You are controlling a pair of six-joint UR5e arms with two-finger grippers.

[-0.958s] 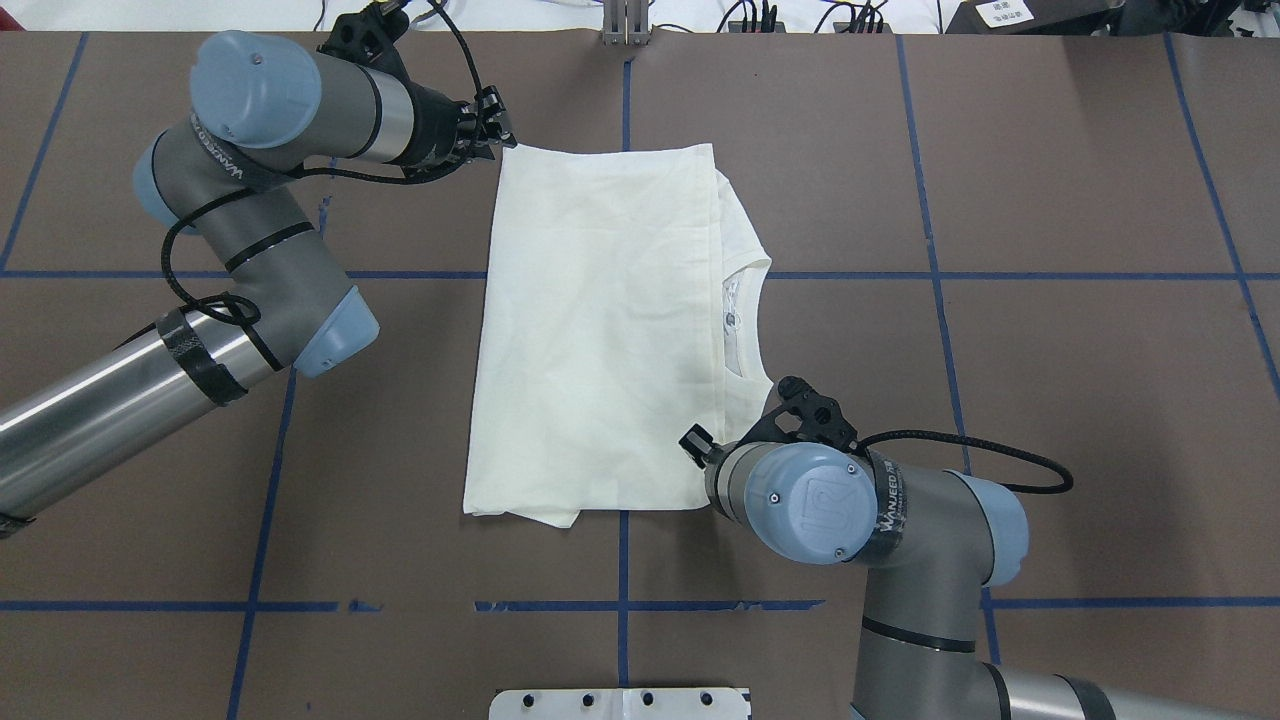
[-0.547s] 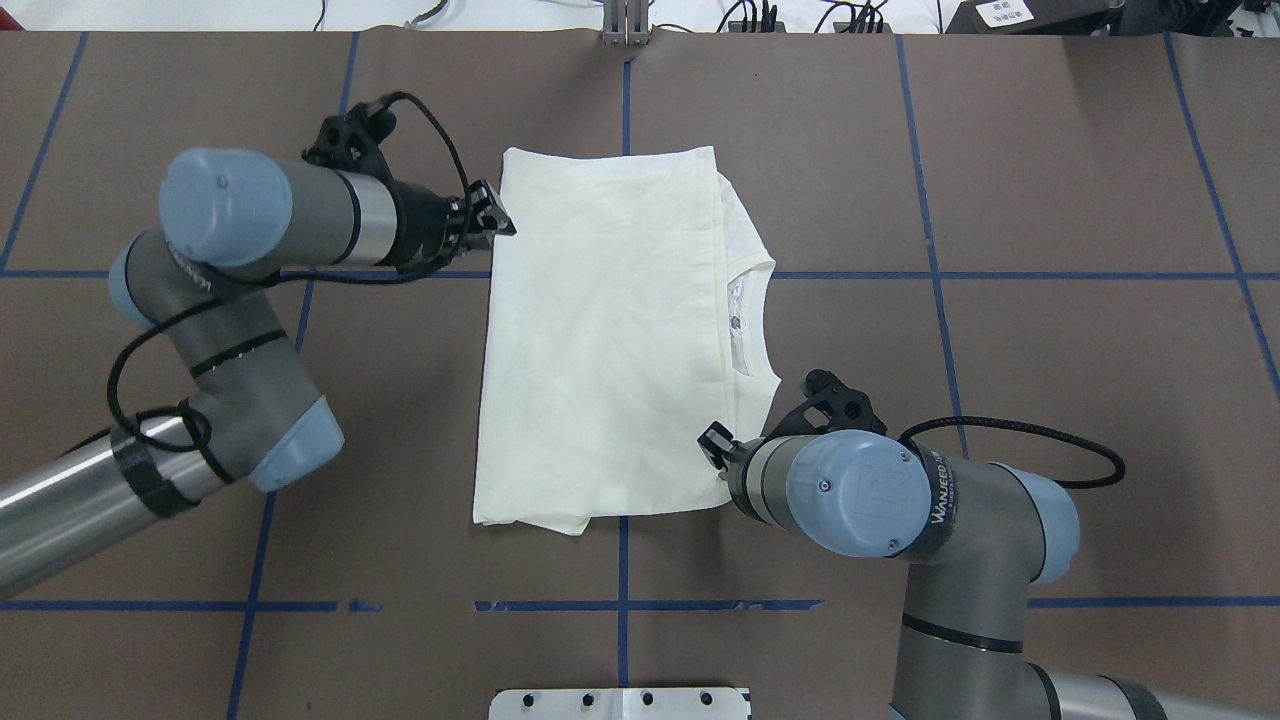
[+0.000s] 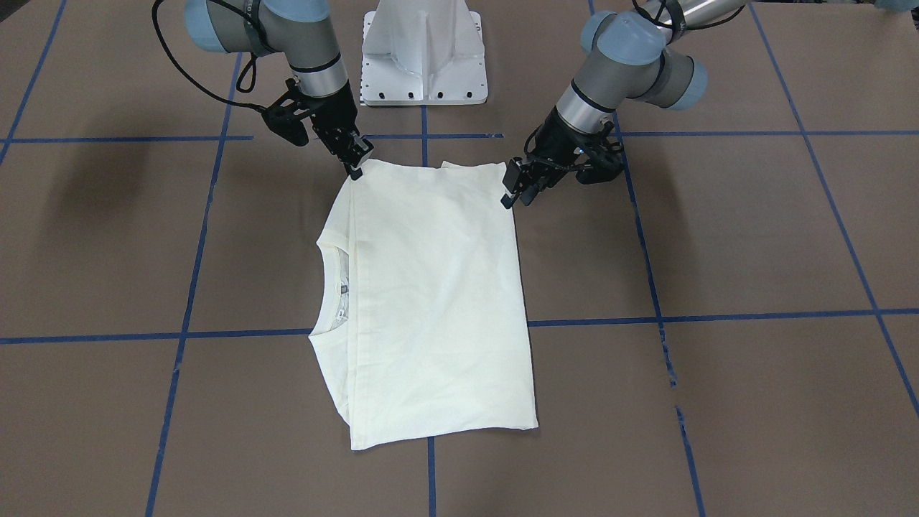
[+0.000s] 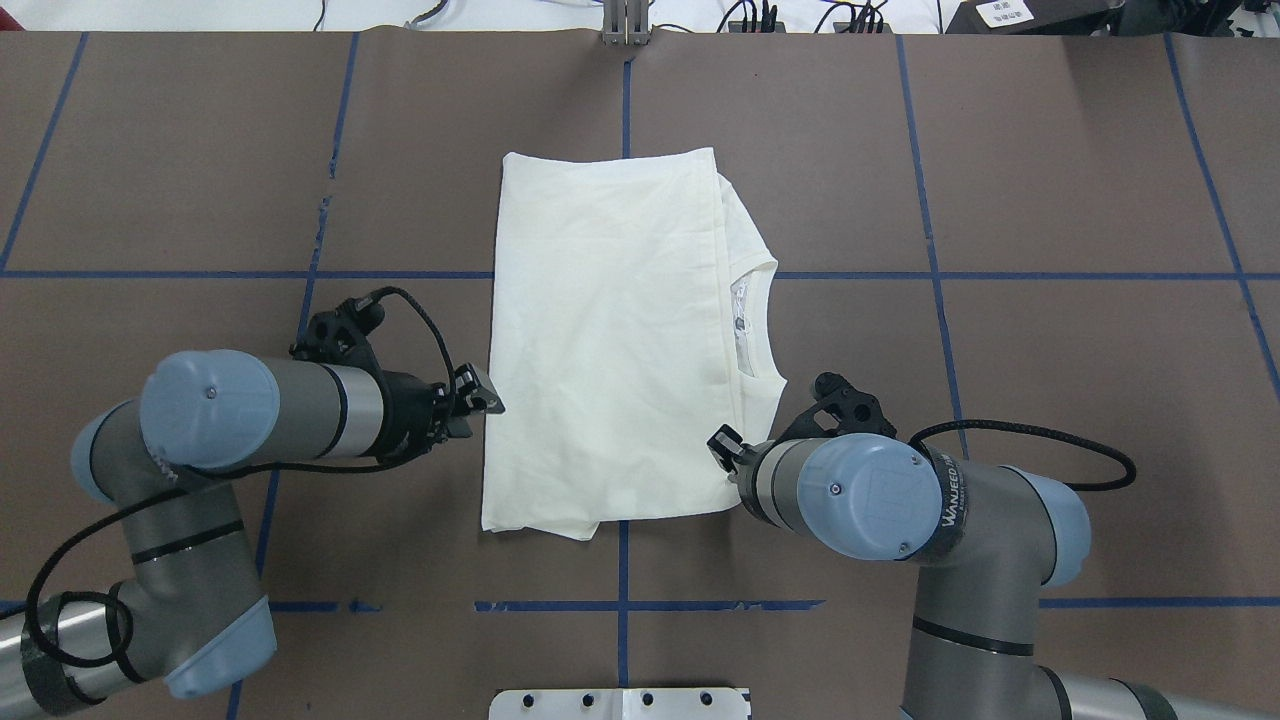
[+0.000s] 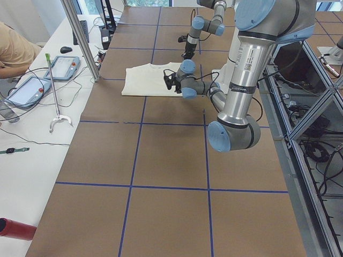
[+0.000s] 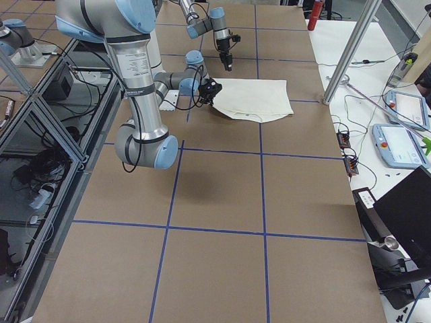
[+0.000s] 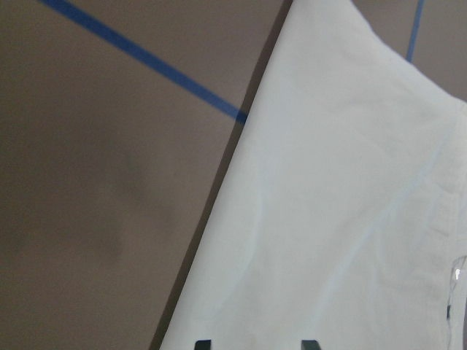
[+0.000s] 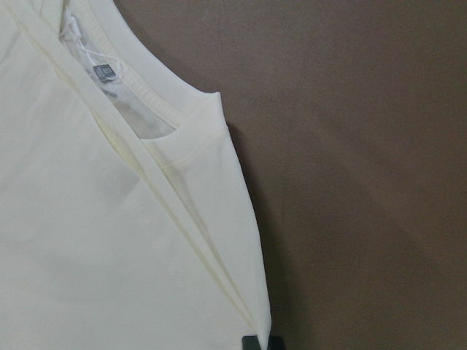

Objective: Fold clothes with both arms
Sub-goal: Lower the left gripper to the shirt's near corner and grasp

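Note:
The robot's left gripper should close on the cream shirt's free near corner (image 3: 502, 166), along the shirt's robot-side edge from the corner that the right gripper holds.
The cream shirt (image 4: 610, 340) lies folded into a rectangle on the brown table, plain side up, with its collar (image 4: 755, 320) on the right; the print is hidden. It also shows in the front view (image 3: 431, 301). My left gripper (image 4: 485, 395) is open and empty, beside the shirt's left edge towards the near corner. Its fingertips (image 7: 203, 343) show apart over that edge. My right gripper (image 4: 722, 448) is at the near right corner, shut on the shirt's edge (image 8: 248, 292). In the front view the left gripper (image 3: 511, 192) and right gripper (image 3: 355, 164) flank the shirt's robot-side edge.
The white pedestal base (image 3: 423, 50) stands just behind the shirt on the robot's side. Blue tape lines (image 4: 620, 605) cross the brown table. A side table with tablets (image 5: 32, 88) and a metal pole (image 5: 80, 40) stands beyond the far edge.
My left gripper has swung from the shirt's far left corner back along its left edge to near the near corner. The right arm and shirt have shifted slightly right.

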